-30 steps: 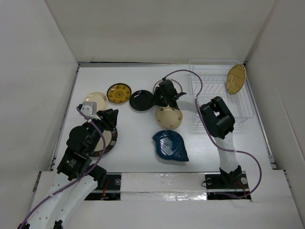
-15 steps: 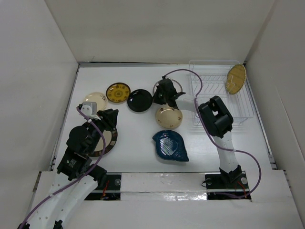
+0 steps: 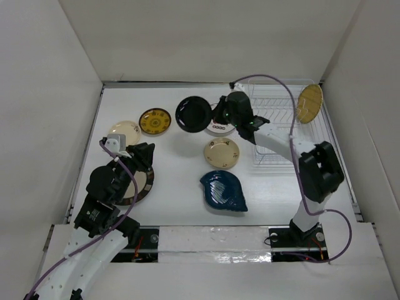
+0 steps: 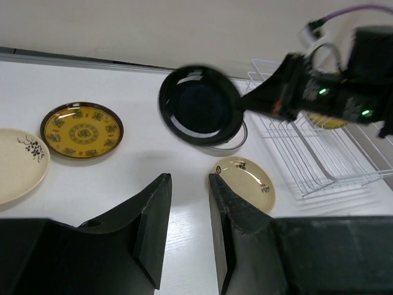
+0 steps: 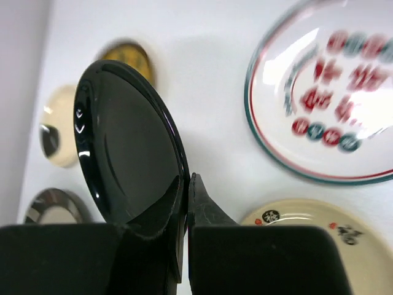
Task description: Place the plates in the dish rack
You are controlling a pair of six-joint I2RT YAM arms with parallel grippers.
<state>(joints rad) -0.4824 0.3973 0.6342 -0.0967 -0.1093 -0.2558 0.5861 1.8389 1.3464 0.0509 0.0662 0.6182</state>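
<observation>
The robot's right gripper will release the glossy black plate, now held on edge above the table, in the dish rack slot [image 3: 300, 107] next to the woven yellow plate.
My right gripper [image 3: 215, 117] [image 5: 186, 181] is shut on the rim of the glossy black plate [image 3: 192, 114] [image 5: 123, 147] and holds it tilted, face up, above the table, left of the dish rack [image 3: 284, 128]. The woven yellow plate [image 3: 309, 103] stands in the rack's far right corner. The white plate with red-green marks [image 3: 220, 129] [image 5: 331, 117] lies below my right gripper. A cream plate with small marks [image 3: 222, 153] and the blue leaf plate [image 3: 224, 190] lie nearer. My left gripper [image 3: 145, 153] [image 4: 189, 181] is open and empty over the large dark-rimmed plate [image 3: 144, 185].
The yellow patterned plate [image 3: 155, 121] [image 4: 81, 130] and a cream plate [image 3: 125, 132] [image 4: 18, 163] with a dark flower sprig lie at the left. White walls close the table on the left, back and right. The rack [image 4: 319, 147] stands against the right wall.
My right gripper has lifted the black plate off the table, tilted it a little and moved back and to the right. The white red-green plate is now uncovered. The left arm has not moved.
</observation>
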